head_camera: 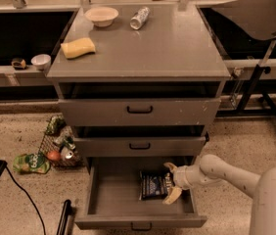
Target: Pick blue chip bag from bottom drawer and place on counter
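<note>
I will close my gripper on the side edge [169, 183] of the blue chip bag nearest the white arm, inside the open bottom drawer.
The bottom drawer [109, 203] is pulled out, open toward me. The blue chip bag [153, 185] lies flat inside it, right of the middle. My gripper [170, 182] is inside the drawer at the bag's right edge, fingers spread wide, one finger [170, 167] above and one [172, 195] below. It does not hold the bag. The white arm comes in from the lower right. The grey counter [167, 48] tops the cabinet.
On the counter stand a white bowl [102, 15], a silver can [139, 17] lying down and a yellow sponge [78, 48]. The two upper drawers [139, 110] are slightly ajar. A green packet [31, 163] and a wire basket [59, 146] lie on the floor at left.
</note>
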### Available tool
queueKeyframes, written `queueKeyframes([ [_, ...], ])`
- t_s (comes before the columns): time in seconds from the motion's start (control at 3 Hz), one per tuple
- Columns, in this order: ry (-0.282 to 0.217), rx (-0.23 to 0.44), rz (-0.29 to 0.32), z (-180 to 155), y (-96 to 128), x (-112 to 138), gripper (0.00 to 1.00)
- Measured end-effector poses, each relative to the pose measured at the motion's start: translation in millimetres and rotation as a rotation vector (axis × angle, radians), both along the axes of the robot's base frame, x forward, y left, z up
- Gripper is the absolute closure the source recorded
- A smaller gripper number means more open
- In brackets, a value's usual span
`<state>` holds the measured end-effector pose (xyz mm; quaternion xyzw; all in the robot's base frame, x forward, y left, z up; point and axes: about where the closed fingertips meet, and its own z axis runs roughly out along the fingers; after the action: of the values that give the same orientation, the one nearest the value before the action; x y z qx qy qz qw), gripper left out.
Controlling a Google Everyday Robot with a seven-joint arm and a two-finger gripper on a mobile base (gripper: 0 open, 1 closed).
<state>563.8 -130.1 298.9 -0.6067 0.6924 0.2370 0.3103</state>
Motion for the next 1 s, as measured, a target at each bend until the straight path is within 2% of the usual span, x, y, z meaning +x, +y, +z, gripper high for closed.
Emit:
queueKeyframes([
  [0.33, 0.013, -0.035, -0.027, -48.2, 0.7, 11.3, 0.00],
  [1.0, -0.011, -0.063, -0.041, -118.2, -0.2, 30.8, 0.00],
])
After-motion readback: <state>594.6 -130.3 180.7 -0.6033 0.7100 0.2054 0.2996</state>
